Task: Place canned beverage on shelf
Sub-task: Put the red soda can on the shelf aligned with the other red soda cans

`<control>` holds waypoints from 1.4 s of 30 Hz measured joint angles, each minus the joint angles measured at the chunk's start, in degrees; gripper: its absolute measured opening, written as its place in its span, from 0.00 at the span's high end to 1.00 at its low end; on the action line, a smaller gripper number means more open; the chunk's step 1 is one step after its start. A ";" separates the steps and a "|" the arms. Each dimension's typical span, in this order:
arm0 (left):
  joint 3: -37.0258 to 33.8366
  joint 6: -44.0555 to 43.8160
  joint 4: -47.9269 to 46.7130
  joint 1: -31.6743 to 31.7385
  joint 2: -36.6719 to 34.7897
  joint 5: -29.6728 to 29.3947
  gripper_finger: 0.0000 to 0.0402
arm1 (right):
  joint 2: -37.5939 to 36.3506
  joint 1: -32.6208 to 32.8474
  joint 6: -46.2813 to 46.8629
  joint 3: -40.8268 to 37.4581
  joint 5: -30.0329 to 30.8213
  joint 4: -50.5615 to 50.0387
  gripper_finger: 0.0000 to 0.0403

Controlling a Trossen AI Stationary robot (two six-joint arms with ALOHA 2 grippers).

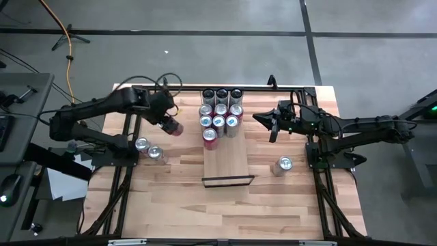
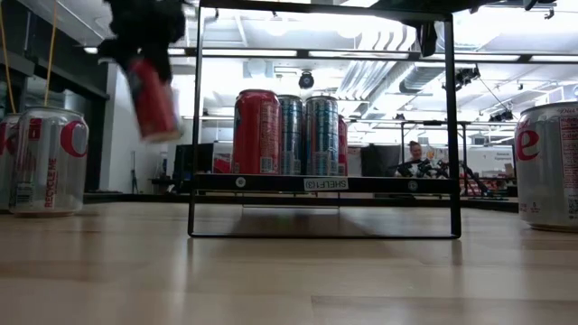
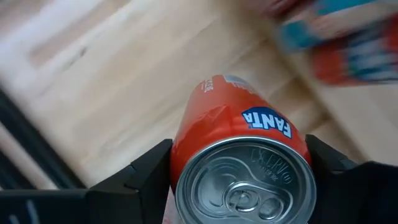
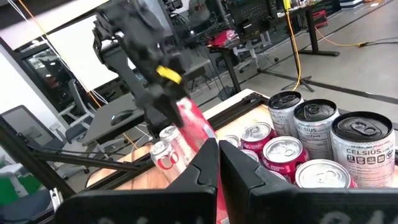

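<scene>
My left gripper is going to release the Fanta can on the shelf at the near end of the middle column of cans (image 1: 221,144). The Fanta can is tilted above the table now.
My left gripper (image 1: 168,121) is shut on a red-orange Fanta can (image 3: 239,127) over the table's left side, left of the shelf. The low view shows that can (image 2: 152,97) tilted and well above the tabletop. The shelf (image 1: 227,162) is a pale narrow board with a black lip (image 1: 227,181) at its near end. Several upright cans (image 1: 220,113) stand on its far end. My right gripper (image 1: 272,127) hangs shut and empty, level, right of those cans. My left gripper pinches the can's side wall just below the top rim (image 3: 186,152), one finger (image 3: 146,180) on each side. The fingers come from above, slanting steeply down. The can hangs below them, lifted clear of the table and tilted, its lid toward the wrist.
Two silver cans (image 1: 142,145) (image 1: 156,154) stand on the table near the left arm. Another silver can (image 1: 285,164) stands right of the shelf. The shelf's near half is bare board. Black frame rails (image 1: 123,184) run along both sides of the table.
</scene>
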 joint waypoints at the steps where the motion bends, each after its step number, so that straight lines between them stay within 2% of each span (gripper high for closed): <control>1: 1.93 0.71 -0.41 -0.69 0.01 0.24 0.48 | 0.00 0.01 0.01 0.00 0.00 -0.03 1.00; 5: 8.48 2.08 -1.08 -4.99 0.22 1.78 0.48 | 0.00 0.01 0.01 0.00 0.00 -0.68 1.00; 11: 13.60 1.22 -0.89 -15.43 0.63 3.98 0.48 | 0.00 0.01 -0.03 0.00 0.00 -1.86 1.00; 17: 19.57 1.71 -1.01 -24.20 7.75 4.11 0.48 | 0.00 -0.01 -0.05 0.00 0.00 -3.13 1.00; 25: 36.88 12.62 -5.83 -24.33 24.54 -5.12 0.48 | 0.00 0.01 0.00 0.00 0.00 -3.49 1.00; 30: 45.08 20.72 -8.86 -24.43 32.41 -5.28 0.48 | -0.01 0.00 0.01 0.00 0.00 -3.57 1.00; 35: 48.55 28.87 -8.17 -25.28 37.34 -4.05 0.48 | -0.02 -0.01 -0.01 0.00 0.00 -5.19 1.00; 42: 48.80 41.08 -8.43 -25.17 42.57 -3.92 0.47 | -0.02 0.00 0.01 0.00 0.00 -7.41 1.00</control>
